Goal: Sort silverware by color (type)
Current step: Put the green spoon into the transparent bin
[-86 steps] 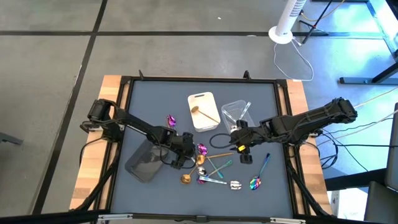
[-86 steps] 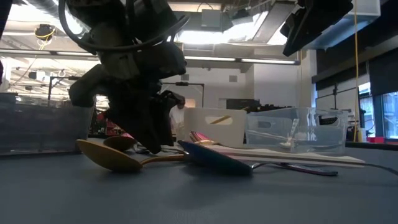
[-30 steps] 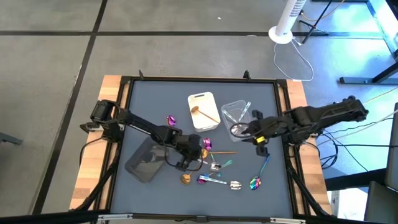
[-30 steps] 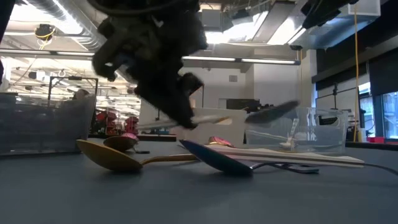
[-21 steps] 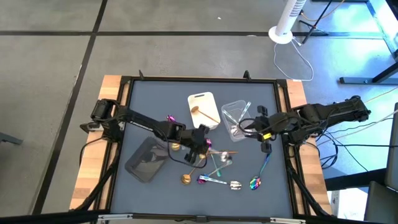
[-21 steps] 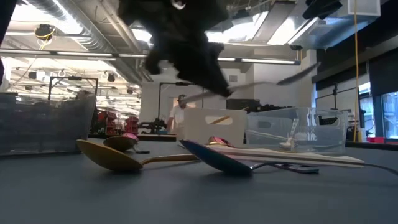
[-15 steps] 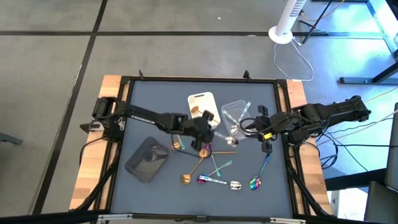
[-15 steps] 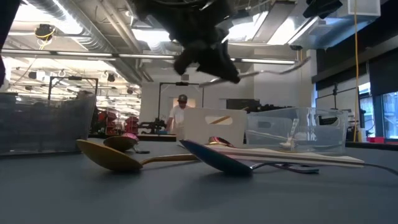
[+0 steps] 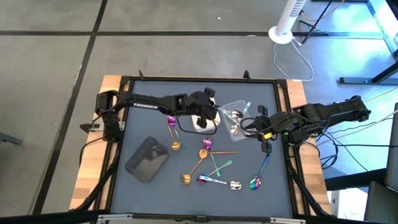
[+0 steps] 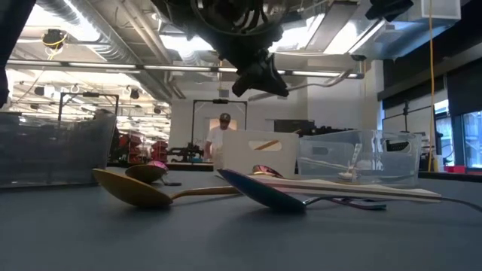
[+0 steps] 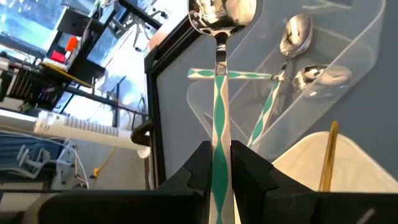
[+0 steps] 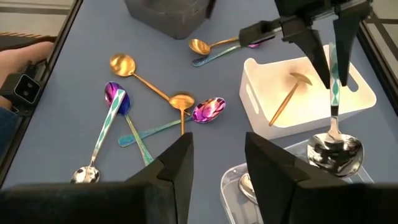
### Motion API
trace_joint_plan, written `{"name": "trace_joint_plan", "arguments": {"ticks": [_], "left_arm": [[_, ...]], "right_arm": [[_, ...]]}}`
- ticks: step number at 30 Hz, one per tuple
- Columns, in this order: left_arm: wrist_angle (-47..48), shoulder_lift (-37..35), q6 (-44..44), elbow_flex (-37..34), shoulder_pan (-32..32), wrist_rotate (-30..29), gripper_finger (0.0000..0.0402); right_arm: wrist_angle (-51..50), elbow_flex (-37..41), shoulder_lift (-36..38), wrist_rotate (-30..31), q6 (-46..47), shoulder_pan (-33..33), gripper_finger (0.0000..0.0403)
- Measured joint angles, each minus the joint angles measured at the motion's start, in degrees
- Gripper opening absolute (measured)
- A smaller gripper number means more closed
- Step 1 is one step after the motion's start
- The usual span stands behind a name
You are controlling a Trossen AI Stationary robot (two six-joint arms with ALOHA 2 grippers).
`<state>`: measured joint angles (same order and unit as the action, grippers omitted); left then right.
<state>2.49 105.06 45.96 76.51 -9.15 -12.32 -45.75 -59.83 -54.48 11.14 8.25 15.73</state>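
Observation:
Next, my left gripper releases the teal-handled silver spoon on the silver spoons inside the clear tray [image 9: 237, 120] [image 11: 266, 82].
My left gripper [image 9: 213, 114] is shut on a silver spoon [image 11: 222, 15] with a teal-and-white patterned handle and holds it in the air over the clear tray [image 9: 234, 114]. Two silver spoons [image 11: 297, 53] lie in that tray. The white tray [image 9: 200, 99] beside it holds a gold piece [image 12: 286, 98]. More silverware lies loose on the mat: gold spoons [image 12: 124, 63], a purple one [image 12: 208, 109] and teal-handled ones [image 9: 221, 165]. My right gripper [image 9: 244, 129] stands open and holds nothing at the clear tray's near right side. My left gripper pinches the spoon's patterned handle [image 11: 219, 158] between its two fingers [image 12: 313, 46]. The handle runs out forward along the fingers; its free end is hidden between them. The spoon is lifted clear, about level, with its bowl [image 10: 354, 75] toward the table's right, over the clear tray.
A dark grey tray [image 9: 148, 160] sits at the near left of the mat. An iridescent spoon [image 9: 257, 182] and a silver piece [image 9: 235, 185] lie near the front edge. A black cable loop [image 9: 189, 127] hangs from my left arm by the white tray. A person [image 10: 223, 134] stands far behind the table.
My left gripper has risen from the loose pile in the middle of the mat and gone toward the far edge and the clear tray. It has carried the patterned spoon, lifted clear of the table, and stayed shut on it.

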Motion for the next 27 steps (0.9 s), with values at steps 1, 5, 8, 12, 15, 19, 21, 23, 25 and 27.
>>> {"name": "trace_joint_plan", "arguments": {"ticks": [1,5,8,12,15,19,21,23,25,27], "left_arm": [[-0.04,0.00,0.86,0.00,-0.06,-0.11,0.0035],[0.05,0.02,5.61,0.47,0.47,-0.67,0.0035],[0.04,0.12,7.04,1.68,1.15,-0.99,0.0033],[1.23,1.93,7.22,4.54,1.73,-0.87,0.0032],[2.29,4.87,7.22,8.26,1.82,-0.45,0.0032],[5.71,10.86,7.23,14.69,1.82,-0.19,0.0032],[6.61,14.00,7.24,18.03,1.82,-0.18,0.0032],[9.07,16.67,7.26,20.74,1.77,-0.20,0.0032],[9.49,18.88,7.32,22.89,1.77,-0.20,0.0032],[10.67,20.61,7.98,24.00,1.77,-0.22,0.0033]], "right_arm": [[0.19,0.00,0.00,0.00,0.00,0.00,0.0134],[2.18,0.00,0.00,-0.02,-0.02,0.00,0.0134],[2.90,0.00,0.00,-0.02,-0.02,0.00,0.0134],[2.83,0.00,-0.02,-0.13,-0.02,0.00,0.0134],[2.94,0.00,-0.03,-0.16,-0.02,0.02,0.0134],[3.29,0.00,-0.02,-0.79,-0.02,0.04,0.0134],[3.27,0.00,-0.02,-1.45,-0.02,0.04,0.0134],[3.28,0.00,-0.02,-1.69,-0.02,0.04,0.0134],[3.27,0.00,-0.02,-1.68,-0.02,0.04,0.0134],[3.29,0.00,-0.02,-1.68,-0.02,0.04,0.0134]]}}
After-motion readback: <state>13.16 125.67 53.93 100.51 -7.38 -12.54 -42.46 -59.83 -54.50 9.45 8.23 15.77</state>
